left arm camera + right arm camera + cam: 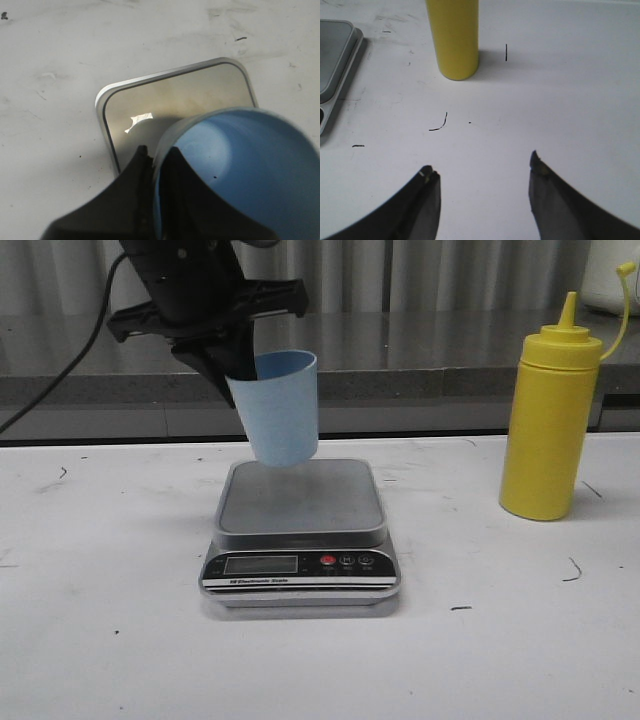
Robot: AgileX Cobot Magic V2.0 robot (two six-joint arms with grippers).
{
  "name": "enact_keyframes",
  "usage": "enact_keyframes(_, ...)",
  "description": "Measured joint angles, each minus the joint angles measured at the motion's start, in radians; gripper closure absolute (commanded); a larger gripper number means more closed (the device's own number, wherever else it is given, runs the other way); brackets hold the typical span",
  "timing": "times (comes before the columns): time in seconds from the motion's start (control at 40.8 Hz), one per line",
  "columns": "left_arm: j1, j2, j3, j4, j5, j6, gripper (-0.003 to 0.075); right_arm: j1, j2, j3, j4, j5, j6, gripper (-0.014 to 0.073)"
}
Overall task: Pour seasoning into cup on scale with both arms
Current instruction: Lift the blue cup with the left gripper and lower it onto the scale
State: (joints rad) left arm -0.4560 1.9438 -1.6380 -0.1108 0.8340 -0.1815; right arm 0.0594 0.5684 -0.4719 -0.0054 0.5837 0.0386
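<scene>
My left gripper will release the light blue cup so that it stands upright on the back half of the scale's steel platform [288, 483] [187, 132].
My left gripper [240, 365] is shut on the rim of the light blue cup [280, 408], one finger inside the wall and one outside. The cup hangs tilted just above the back of the scale [300, 502]. From the left wrist, the cup [250, 165] shows empty over the steel platform [190, 100], with the left gripper [156, 155] pinching its wall. The yellow seasoning bottle [550, 420] stands upright on the table to the right of the scale. My right gripper [484, 167] is open over bare table, short of the bottle [454, 37]. The right arm is out of the front view.
The scale's black front panel [300, 565] faces the table's near edge. A dark grey stone ledge [420, 350] runs behind the table. The scale's corner [335, 55] shows in the right wrist view. Small dark marks dot the white tabletop [100, 620].
</scene>
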Motion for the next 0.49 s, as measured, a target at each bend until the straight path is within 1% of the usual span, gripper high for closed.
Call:
enact_keyframes(0.27,0.000,0.069,-0.041,0.002,-0.004,-0.011,0.0741,0.000,0.000,0.000,0.000,0.000,0.000,0.0169)
enact_keyframes(0.491,-0.004,0.080,-0.046,0.004,0.007,-0.011,0.0740,0.000,0.000,0.000,0.000,0.000,0.000,0.0169)
